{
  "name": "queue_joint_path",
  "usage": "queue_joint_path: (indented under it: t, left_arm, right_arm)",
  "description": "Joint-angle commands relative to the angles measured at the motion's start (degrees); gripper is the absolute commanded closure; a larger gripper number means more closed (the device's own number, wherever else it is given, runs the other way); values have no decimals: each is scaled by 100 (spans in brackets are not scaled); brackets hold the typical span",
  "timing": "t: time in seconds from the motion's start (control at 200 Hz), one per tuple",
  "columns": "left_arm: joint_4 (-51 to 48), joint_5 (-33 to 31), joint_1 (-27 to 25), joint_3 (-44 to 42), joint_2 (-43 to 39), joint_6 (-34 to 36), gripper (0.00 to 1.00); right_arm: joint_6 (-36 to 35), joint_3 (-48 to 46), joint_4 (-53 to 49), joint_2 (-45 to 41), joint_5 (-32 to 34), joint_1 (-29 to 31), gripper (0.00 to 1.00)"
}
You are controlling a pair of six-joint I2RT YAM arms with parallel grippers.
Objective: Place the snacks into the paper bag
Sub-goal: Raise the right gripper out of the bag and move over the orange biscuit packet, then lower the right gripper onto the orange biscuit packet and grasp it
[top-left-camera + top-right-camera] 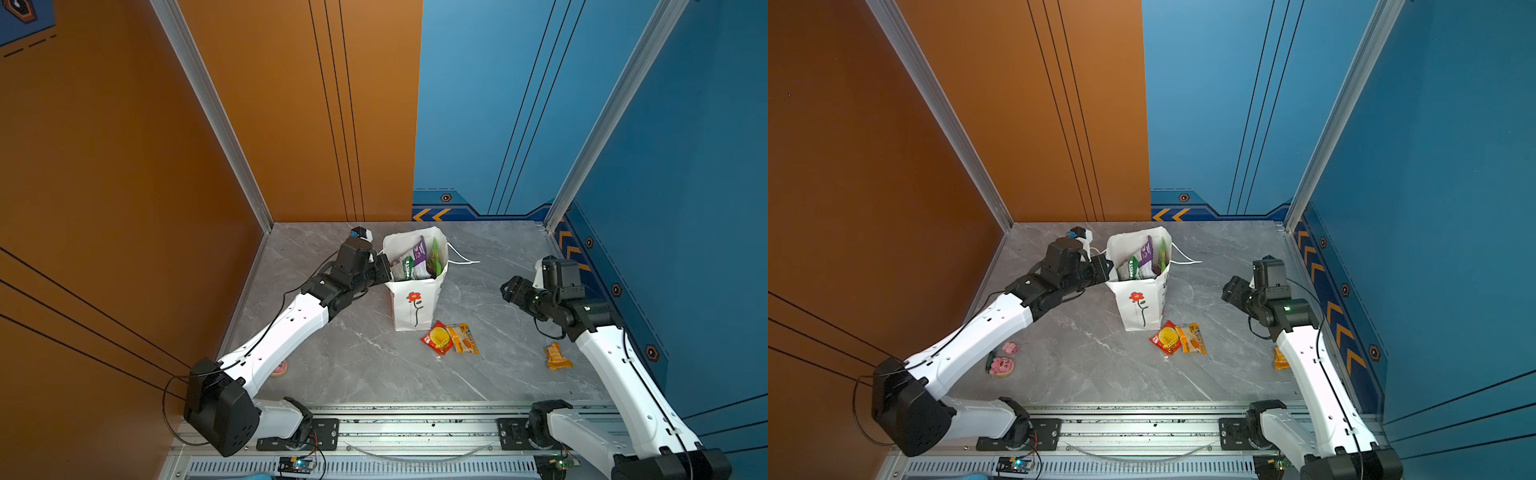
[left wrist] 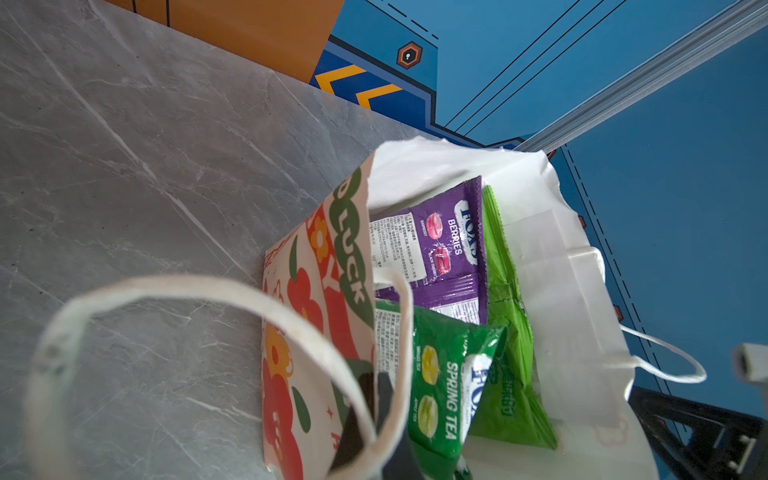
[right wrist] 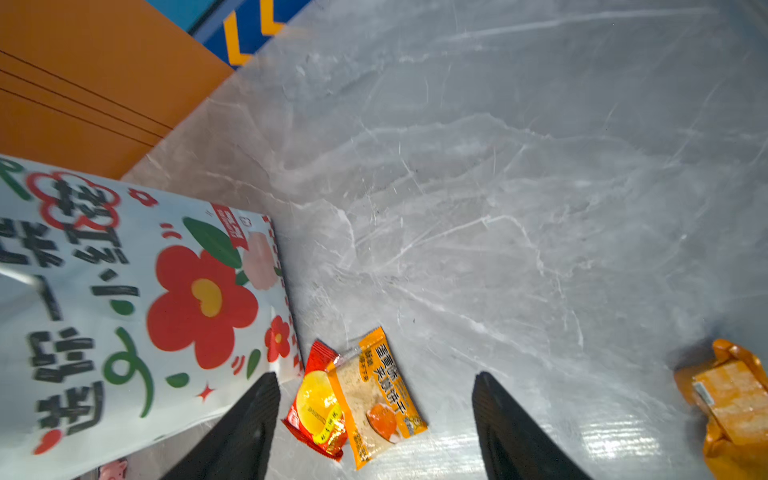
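The orange packet beside the red packet is next for my right gripper, which should go to it and close on the orange packet's middle [image 1: 465, 339] [image 3: 382, 400].
The white paper bag [image 1: 411, 307] [image 1: 1138, 309] stands upright mid-table, its mouth open. Inside it lean a purple snack [image 2: 440, 249], a green Spring Tea packet [image 2: 440, 382] and a light green one [image 2: 507, 332]. My left gripper [image 1: 384, 268] [image 2: 365, 411] is shut on the bag's left wall at the rim. A red packet with a yellow circle [image 1: 437, 337] [image 3: 316, 407] and an orange one [image 1: 464, 338] [image 3: 378, 395] lie overlapping by the bag's front right corner. A crumpled orange packet [image 1: 557, 356] [image 3: 731, 399] lies farther right. My right gripper [image 1: 508, 289] [image 3: 374, 378] hangs open and empty above the table, right of the bag.
Pink round things [image 1: 1001, 365] lie near the left arm's forearm. One cord handle [image 1: 463, 257] droops off the bag's right side, the other loops near my left wrist camera. Orange and blue walls close three sides. A metal rail [image 1: 415, 428] runs along the front.
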Motion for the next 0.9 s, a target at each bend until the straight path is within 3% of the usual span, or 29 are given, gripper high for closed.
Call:
queue_joint_path:
  t: [0.0, 0.35, 0.42, 0.896]
  left_arm:
    - [244, 78, 62, -38, -127, -33, 100]
    - [248, 76, 62, -49, -138, -27, 100]
    - [279, 85, 61, -69, -155, -47, 100]
    - [242, 52, 83, -78, -160, -19, 100]
  right_arm:
    - [250, -573, 152, -86, -248, 107, 24]
    - [747, -1783, 1047, 227, -312, 1079, 27]
    - [643, -2034, 1588, 264, -628, 1205, 29]
    - [-30, -2301, 2435, 1408, -780, 1589, 35]
